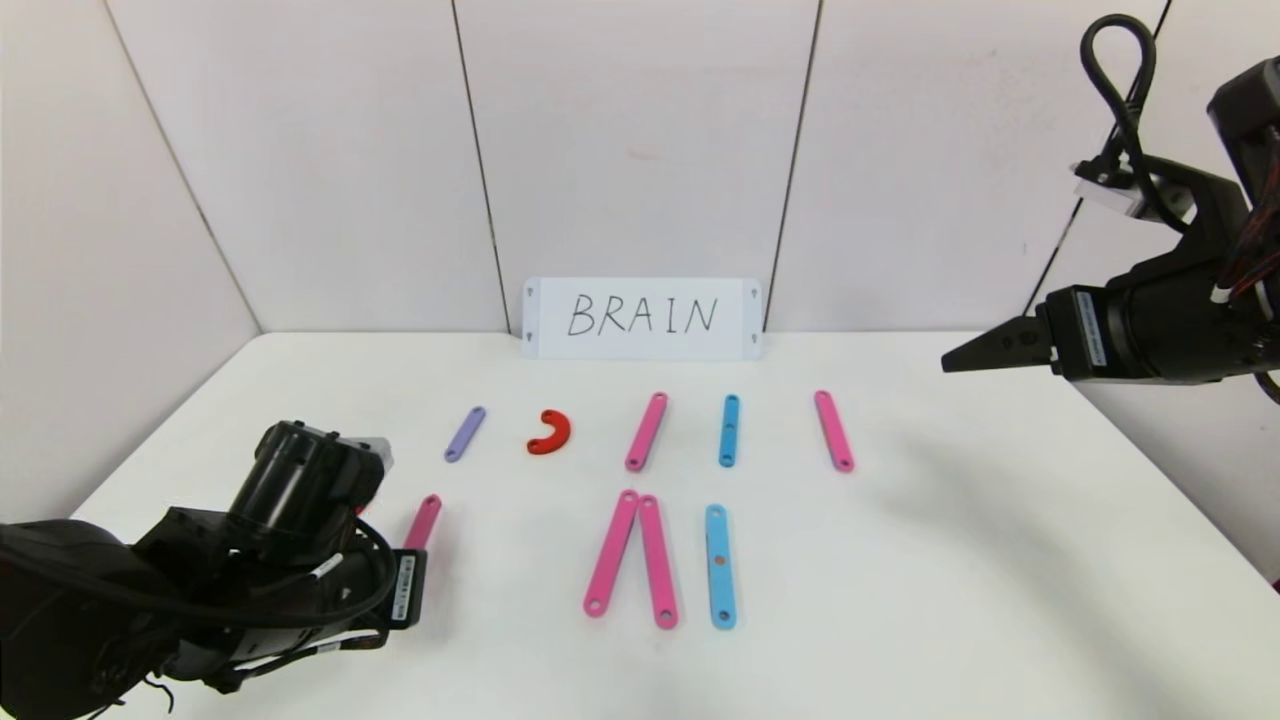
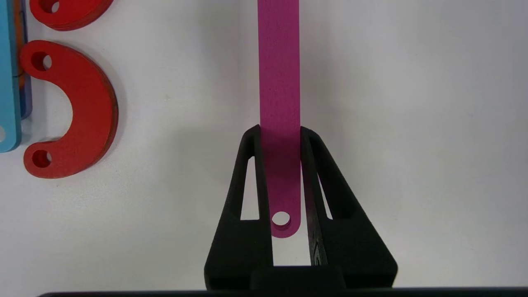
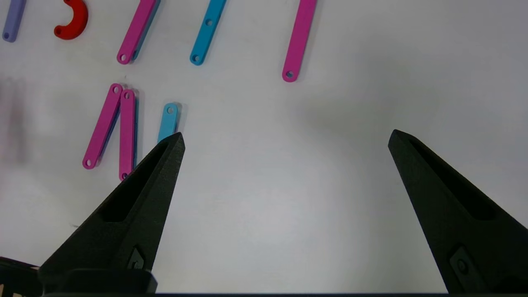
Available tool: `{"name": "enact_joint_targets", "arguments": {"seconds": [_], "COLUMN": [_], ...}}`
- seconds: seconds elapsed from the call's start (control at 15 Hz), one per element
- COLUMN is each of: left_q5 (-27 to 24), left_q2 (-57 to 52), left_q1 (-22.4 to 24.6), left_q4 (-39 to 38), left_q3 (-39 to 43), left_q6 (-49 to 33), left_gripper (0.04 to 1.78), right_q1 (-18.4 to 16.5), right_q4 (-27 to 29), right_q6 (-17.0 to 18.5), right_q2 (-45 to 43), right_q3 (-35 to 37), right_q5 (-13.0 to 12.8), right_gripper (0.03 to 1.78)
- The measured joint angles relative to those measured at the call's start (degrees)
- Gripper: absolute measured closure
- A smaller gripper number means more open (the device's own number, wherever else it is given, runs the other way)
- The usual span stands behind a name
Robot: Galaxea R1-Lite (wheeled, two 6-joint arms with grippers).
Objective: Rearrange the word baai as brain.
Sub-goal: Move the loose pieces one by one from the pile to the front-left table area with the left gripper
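Observation:
I should set the pink piece down with my left gripper on the table (image 1: 399, 542) (image 2: 260, 37) next to the red C-curves, in front of the purple piece.
My left gripper (image 2: 280, 130) is shut on the hole end of a pink strip (image 2: 279, 82) at the table's front left; the strip's far end (image 1: 423, 520) shows past my left wrist. Beside it lie two red C-curves (image 2: 78, 111) against a blue strip (image 2: 8, 82), hidden under the arm in the head view. The front row also holds two pink strips (image 1: 611, 552) leaning together and a blue strip (image 1: 720, 565). Behind them lie a purple strip (image 1: 465, 433), a red C-curve (image 1: 551, 432), a pink (image 1: 646, 431), a blue (image 1: 729, 430) and a pink strip (image 1: 833, 430). My right gripper (image 1: 950, 360) hangs open, high at the right.
A white card (image 1: 642, 317) handwritten BRAIN leans against the back wall. White walls close the table (image 1: 1000, 560) at the back and on the left. The right gripper (image 3: 286, 138) has only bare tabletop between its fingers.

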Motion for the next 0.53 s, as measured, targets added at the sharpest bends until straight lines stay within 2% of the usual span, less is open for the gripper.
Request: {"name": "enact_joint_targets", "arguments": {"seconds": [0.2, 0.53], "left_q5": [0.26, 3.28], "left_q2": [1.41, 4.91], "left_q1": [-0.96, -1.12], "left_q4": [-0.41, -5.73], "left_q3": [0.44, 0.96], "left_q6": [-0.02, -0.09], "left_gripper": [1.55, 1.55], "right_q1": [0.00, 0.00], "right_q4": [0.00, 0.02], "right_q6": [-0.32, -0.52], "right_q2": [-0.06, -0.20], "right_q3": [0.16, 0.35], "right_q5": [0.00, -0.01], "right_gripper": [0.08, 0.08]}}
